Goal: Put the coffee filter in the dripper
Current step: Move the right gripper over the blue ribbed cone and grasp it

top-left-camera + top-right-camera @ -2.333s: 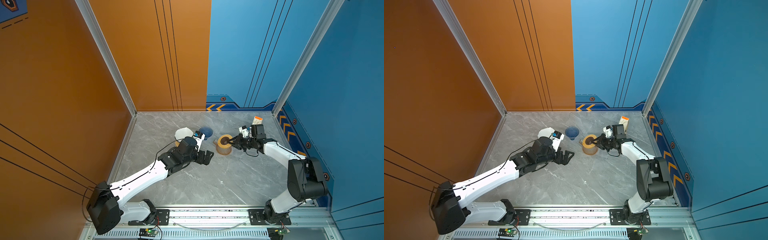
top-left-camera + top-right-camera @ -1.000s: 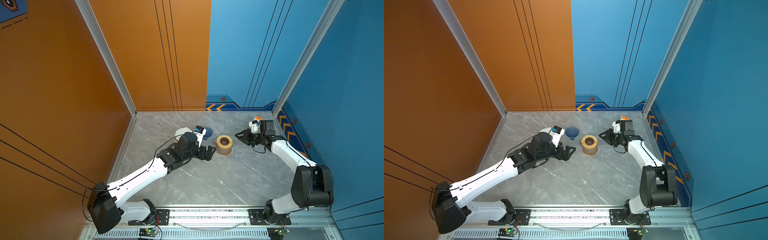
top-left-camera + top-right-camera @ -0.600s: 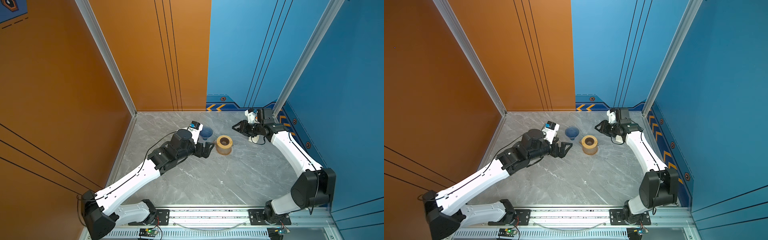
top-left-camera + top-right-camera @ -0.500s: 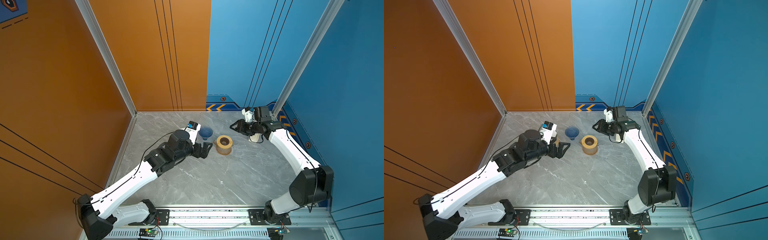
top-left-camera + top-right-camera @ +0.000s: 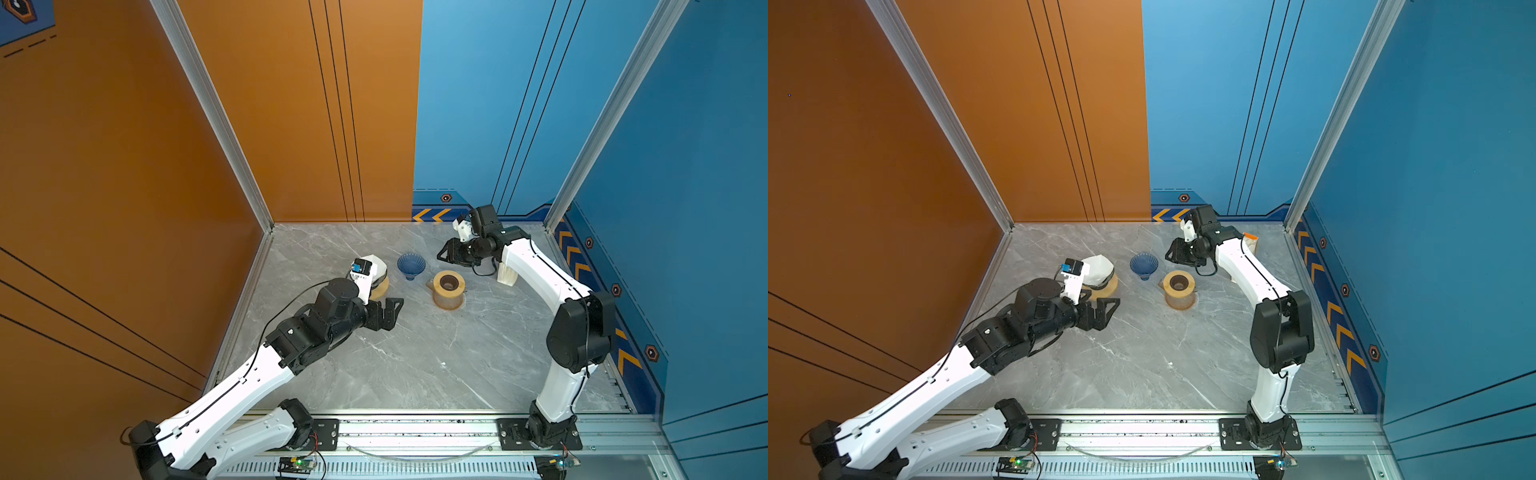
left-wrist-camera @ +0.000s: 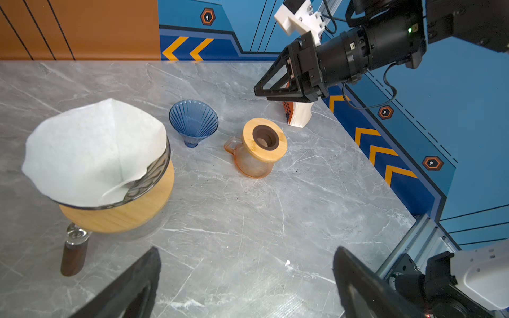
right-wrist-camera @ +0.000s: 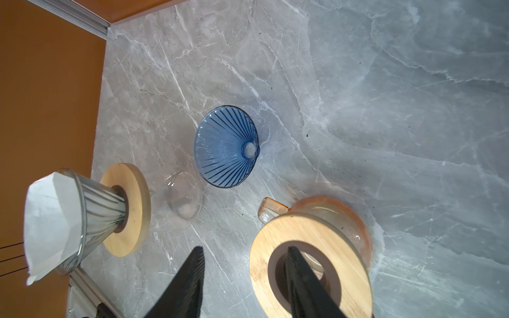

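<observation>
Next, my right gripper should move to the blue ribbed cone and close on the cone's rim [image 5: 424,262] [image 7: 253,165], on the side that is toward the amber server.
A white paper coffee filter [image 6: 93,148] [image 5: 376,264] [image 5: 1098,268] [image 7: 46,220] sits inside a grey ribbed glass dripper [image 6: 154,176] [image 7: 96,203] on a round wooden base [image 5: 380,289] [image 5: 1106,286]. My left gripper [image 5: 390,313] [image 5: 1106,313] [image 6: 246,256] hovers open and empty just in front of that base. My right gripper [image 5: 442,254] [image 5: 1169,254] [image 7: 246,250] [image 6: 257,92] hangs in the air at the back, open with nothing between its fingers, between an empty blue ribbed cone [image 5: 411,266] [image 5: 1144,266] [image 6: 193,121] [image 7: 225,146] and an amber server.
The amber glass server [image 5: 448,289] [image 5: 1179,289] [image 6: 261,148] [image 7: 311,261] has a wooden lid with a hole. A pack of filters [image 5: 506,274] [image 5: 1250,241] [image 6: 298,114] stands under the right arm. Walls enclose the left, back and right sides.
My right gripper has left the server, risen toward the back and swung left, its jaws widening. My left gripper has drawn back a little to the left, still open.
</observation>
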Controlling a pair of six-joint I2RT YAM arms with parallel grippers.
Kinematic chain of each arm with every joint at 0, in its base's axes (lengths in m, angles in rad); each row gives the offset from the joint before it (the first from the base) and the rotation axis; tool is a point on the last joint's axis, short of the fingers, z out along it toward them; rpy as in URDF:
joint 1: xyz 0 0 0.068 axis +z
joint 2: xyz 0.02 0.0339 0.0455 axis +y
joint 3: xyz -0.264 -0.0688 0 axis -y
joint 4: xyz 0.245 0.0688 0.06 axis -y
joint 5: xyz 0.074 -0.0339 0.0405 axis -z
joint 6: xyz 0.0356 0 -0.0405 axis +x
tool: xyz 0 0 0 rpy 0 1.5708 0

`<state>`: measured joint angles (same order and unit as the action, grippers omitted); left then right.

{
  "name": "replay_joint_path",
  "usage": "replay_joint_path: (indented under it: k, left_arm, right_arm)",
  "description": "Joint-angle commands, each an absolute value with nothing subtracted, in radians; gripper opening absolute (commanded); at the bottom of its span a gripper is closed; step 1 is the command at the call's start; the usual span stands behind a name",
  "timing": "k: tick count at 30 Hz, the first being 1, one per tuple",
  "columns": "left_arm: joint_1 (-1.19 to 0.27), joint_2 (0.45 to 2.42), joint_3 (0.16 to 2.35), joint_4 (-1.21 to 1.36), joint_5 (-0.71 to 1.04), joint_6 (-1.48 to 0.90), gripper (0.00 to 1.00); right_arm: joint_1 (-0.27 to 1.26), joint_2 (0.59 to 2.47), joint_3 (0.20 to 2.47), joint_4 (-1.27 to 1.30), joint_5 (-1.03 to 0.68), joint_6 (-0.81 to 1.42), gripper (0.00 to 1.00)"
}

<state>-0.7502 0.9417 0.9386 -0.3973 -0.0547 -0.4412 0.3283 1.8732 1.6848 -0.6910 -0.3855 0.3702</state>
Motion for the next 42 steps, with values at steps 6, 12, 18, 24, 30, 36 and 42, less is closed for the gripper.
replay_joint_path:
  k: [6,12,18,24,30,36,42]
  left_arm:
    - [-0.727,0.929,0.853,-0.392,-0.094,-0.478,0.98]
    - [-0.715,0.958,0.848,-0.39,-0.09,-0.481,0.98]
    - [-0.697,0.992,0.856,-0.4,-0.08,-0.484,0.98]
    - [-0.688,1.018,0.864,-0.404,-0.066,-0.486,0.98]
    - [-0.686,1.029,0.862,-0.395,-0.056,-0.491,0.98]
    - [-0.686,1.05,0.861,-0.374,-0.041,-0.5,0.98]
    - [-0.688,1.052,0.858,-0.37,-0.035,-0.506,0.98]
  right_arm:
    - [0.367,2.017,1.854,-0.775,-0.327,0.305,0.47]
    - [0.371,2.137,1.969,-0.813,-0.315,0.295,0.47]
    - [0.376,2.223,2.044,-0.826,-0.295,0.277,0.46]
    - [0.385,2.284,2.095,-0.826,-0.304,0.269,0.46]
    - [0.396,2.33,2.125,-0.825,-0.304,0.276,0.44]
    - [0.407,2.37,2.153,-0.825,-0.306,0.283,0.44]
    - [0.406,2.408,2.183,-0.825,-0.296,0.302,0.39]
